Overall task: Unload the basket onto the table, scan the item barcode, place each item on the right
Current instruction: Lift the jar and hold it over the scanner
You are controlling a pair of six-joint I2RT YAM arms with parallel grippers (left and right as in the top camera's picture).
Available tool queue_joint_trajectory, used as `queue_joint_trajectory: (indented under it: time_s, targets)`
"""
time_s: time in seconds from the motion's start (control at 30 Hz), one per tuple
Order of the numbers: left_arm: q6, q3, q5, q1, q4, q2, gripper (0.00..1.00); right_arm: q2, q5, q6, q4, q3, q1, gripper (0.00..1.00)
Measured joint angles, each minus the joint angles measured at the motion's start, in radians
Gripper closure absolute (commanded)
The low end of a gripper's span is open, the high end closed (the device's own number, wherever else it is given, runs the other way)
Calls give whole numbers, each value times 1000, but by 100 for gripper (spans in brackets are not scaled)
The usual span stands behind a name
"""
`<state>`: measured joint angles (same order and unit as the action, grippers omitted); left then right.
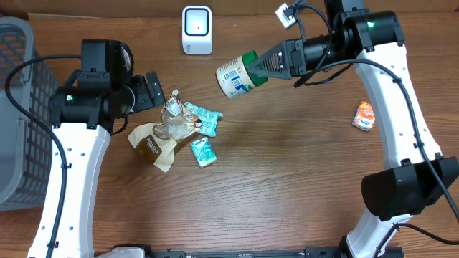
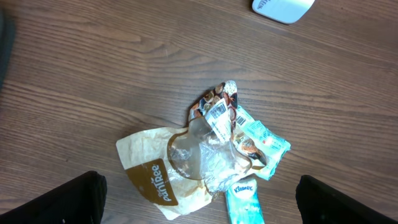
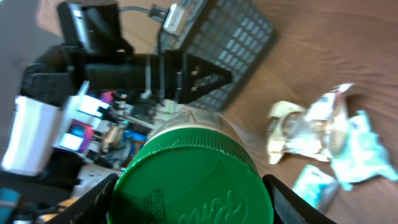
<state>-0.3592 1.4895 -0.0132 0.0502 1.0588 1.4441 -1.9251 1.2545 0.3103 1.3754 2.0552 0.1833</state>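
Note:
Next, I set the white jar on the table point(image 1: 342, 110) beside the orange pouch, toward the heap, with my right gripper.
My right gripper point(image 1: 259, 66) is shut on a white jar with a green lid point(image 1: 237, 74), held on its side in the air, its barcode label facing up in the overhead view. The white scanner point(image 1: 196, 29) stands at the back, left of the jar. In the right wrist view the green lid point(image 3: 193, 177) fills the space between the two fingers. My left gripper point(image 1: 154, 89) hangs open above a heap of packets point(image 1: 176, 125); in the left wrist view its fingers point(image 2: 56, 200) stand wide apart around nothing, with the heap point(image 2: 205, 155) below.
The heap holds a brown-and-cream bag point(image 1: 150, 145), a crumpled snack wrapper with a barcode point(image 2: 217, 115), a teal wrapper point(image 1: 204, 115) and a tissue pack point(image 1: 204, 152). An orange pouch point(image 1: 364, 116) lies at the right. A grey basket point(image 1: 18, 107) stands at the left edge.

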Motion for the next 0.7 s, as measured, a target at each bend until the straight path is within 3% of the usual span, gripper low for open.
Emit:
queue_joint_trajectory:
  time_s: [0.13, 0.4, 0.47, 0.53, 0.7]
  targets:
    - [0, 0, 0, 0, 0, 0, 0, 0, -238, -130, -167, 0, 44, 61]
    - [0, 0, 0, 0, 0, 0, 1, -39, -1000, -277, -507, 4, 289, 63]
    - [0, 0, 0, 0, 1, 0, 1, -87, -1159, -237, -662, 6, 334, 63]
    - [0, 0, 0, 0, 1, 0, 1, -161, -1272, -149, -836, 9, 355, 51]
    - [0, 0, 0, 0, 0, 0, 1, -315, -1349, 109, -1127, 9, 347, 48]
